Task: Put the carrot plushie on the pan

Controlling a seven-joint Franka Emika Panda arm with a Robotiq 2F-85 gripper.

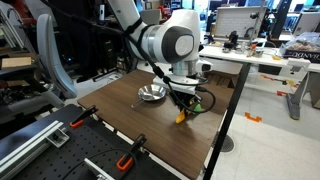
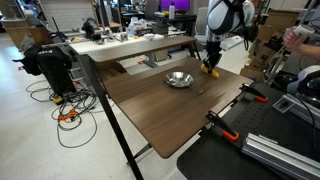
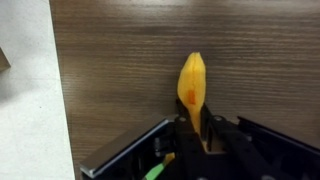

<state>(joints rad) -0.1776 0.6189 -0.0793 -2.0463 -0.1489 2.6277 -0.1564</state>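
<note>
Next, the gripper releases the carrot plushie inside the round bowl of the silver pan (image 1: 148, 93), near its handle.
The carrot plushie (image 3: 192, 84) is orange and cone-shaped, and its narrow tip points away from the wrist camera. A bit of green tuft (image 3: 153, 171) shows near the fingers. My gripper (image 3: 193, 128) is shut on the carrot and holds it above the dark wooden table. In both exterior views the gripper (image 1: 181, 108) (image 2: 211, 66) hangs over the table with the carrot (image 1: 180, 116) (image 2: 212, 71) held roughly level. The shiny silver pan (image 1: 152, 94) (image 2: 179, 79) sits on the table beside the gripper, a short way off. The pan is out of the wrist view.
The table edge runs close by in the wrist view (image 3: 55, 90), with pale floor beyond. Orange-handled clamps (image 1: 124, 160) (image 2: 225, 129) grip the table's edge. Desks with equipment (image 1: 250, 50) and cables (image 2: 65, 100) stand around.
</note>
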